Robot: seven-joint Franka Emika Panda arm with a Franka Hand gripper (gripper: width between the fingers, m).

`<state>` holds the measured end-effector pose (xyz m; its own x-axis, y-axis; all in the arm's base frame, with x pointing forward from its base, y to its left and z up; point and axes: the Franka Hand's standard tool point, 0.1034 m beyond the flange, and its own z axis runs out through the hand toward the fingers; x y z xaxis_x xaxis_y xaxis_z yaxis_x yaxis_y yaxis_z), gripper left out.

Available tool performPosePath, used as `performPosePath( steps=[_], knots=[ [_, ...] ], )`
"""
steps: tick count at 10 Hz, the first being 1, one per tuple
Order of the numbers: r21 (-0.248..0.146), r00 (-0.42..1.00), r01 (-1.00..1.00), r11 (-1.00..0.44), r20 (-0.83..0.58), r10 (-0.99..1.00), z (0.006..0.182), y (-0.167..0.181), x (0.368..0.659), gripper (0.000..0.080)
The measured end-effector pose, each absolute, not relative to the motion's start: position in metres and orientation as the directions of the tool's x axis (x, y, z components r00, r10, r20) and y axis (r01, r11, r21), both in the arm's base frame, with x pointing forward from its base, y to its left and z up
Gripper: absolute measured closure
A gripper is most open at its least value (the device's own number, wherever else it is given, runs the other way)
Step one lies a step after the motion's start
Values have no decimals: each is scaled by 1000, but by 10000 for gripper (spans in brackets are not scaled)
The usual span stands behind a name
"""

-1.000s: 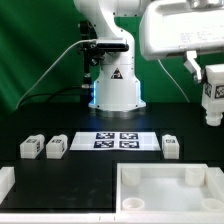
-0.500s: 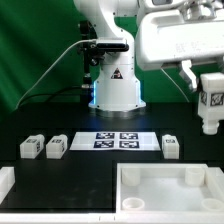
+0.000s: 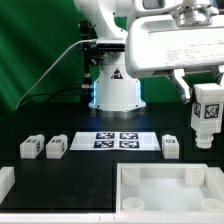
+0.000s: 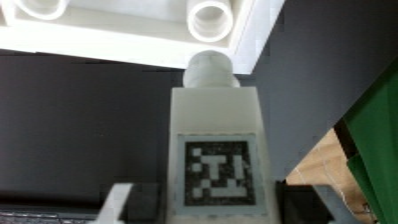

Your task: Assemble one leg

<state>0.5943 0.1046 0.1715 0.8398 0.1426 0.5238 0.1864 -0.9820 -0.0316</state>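
Note:
My gripper is to let go of the leg, now held upright above the table, upright in the white panel's front corner hole (image 3: 212, 204), on the side of the panel away from the white block.
My gripper (image 3: 204, 100) is shut on a leg (image 3: 204, 116), a white blocky post with a black-and-white tag, held upright in the air at the exterior view's right, above the table. In the wrist view the leg (image 4: 217, 140) fills the middle between the fingers (image 4: 125, 205), its rounded peg end pointing away toward the white square panel (image 4: 125, 22) with its corner holes. Three more legs lie on the table: two at the left (image 3: 30, 147) (image 3: 56, 148) and one at the right (image 3: 171, 146).
The marker board (image 3: 117, 140) lies flat in the middle of the table. The large white tray-like panel (image 3: 165, 190) sits at the front right. A white block (image 3: 6, 181) stands at the front left edge. The arm's base (image 3: 117, 85) stands behind.
The gripper with the leg has moved down and toward the camera, a little to the exterior view's left. The parts on the table have not moved.

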Motion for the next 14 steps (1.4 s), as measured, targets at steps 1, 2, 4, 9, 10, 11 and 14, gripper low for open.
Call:
performPosePath(
  steps=[1, 2, 4, 9, 10, 11, 14],
  knots=[
    [-32, 840, 186, -982, 524, 143, 171, 105, 594, 508],
    [-32, 840, 186, -982, 523, 143, 171, 105, 594, 508],
    [-32, 842, 186, -982, 520, 143, 168, 105, 594, 508],
    [-49, 846, 172, -984, 518, 122, 126, 107, 621, 508],
    [-52, 847, 173, -983, 518, 122, 122, 111, 625, 508],
    [-55, 847, 175, -983, 517, 122, 114, 114, 626, 508],
    [-55, 855, 172, -983, 504, 121, 103, 111, 625, 508]
  ],
)
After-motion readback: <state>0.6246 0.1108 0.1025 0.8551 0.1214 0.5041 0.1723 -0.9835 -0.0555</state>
